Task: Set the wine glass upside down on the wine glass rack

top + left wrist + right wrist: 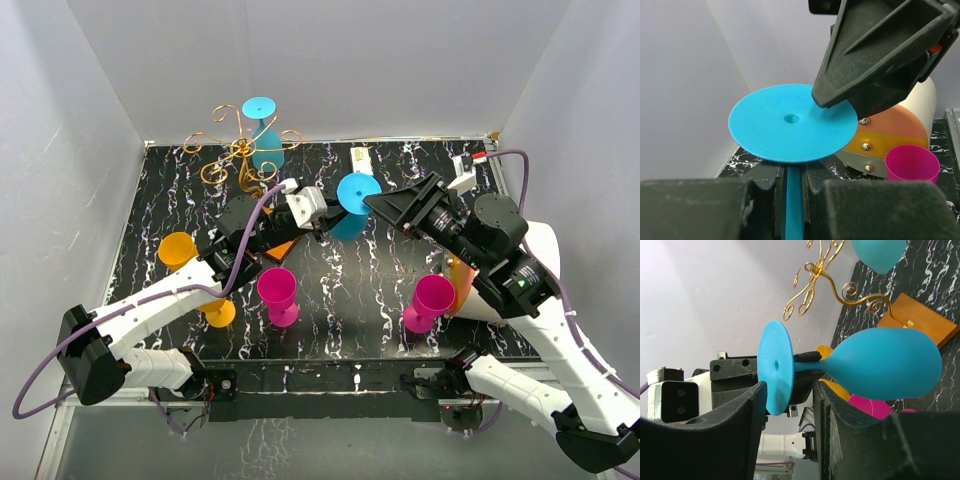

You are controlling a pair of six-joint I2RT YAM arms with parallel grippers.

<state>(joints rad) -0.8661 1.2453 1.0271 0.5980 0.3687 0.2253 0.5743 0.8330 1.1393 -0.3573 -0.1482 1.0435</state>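
Note:
I see my left gripper covering the stem where the rack must hook, so my right gripper should hold the foot while my left gripper takes the foot's edge (343, 192).
A blue wine glass (347, 208) is held upside down above the table's middle. My left gripper (322, 216) is shut on its stem (792, 200), just under the round foot (790, 122). My right gripper (374, 203) is open, and its two fingers straddle the rim of the foot (774, 367); the bowl (885, 365) hangs down below the foot. The gold wire wine glass rack (238, 150) stands at the back left on an orange-brown base (920, 320). Another blue glass (263, 128) hangs upside down on it.
Two orange glasses (178, 250) (218, 312) stand at the left. Magenta glasses stand at the front middle (278, 294) and the front right (430, 301). A white drum with an orange and yellow end (460, 282) is half hidden by the right arm. A white item (360, 158) lies at the back edge.

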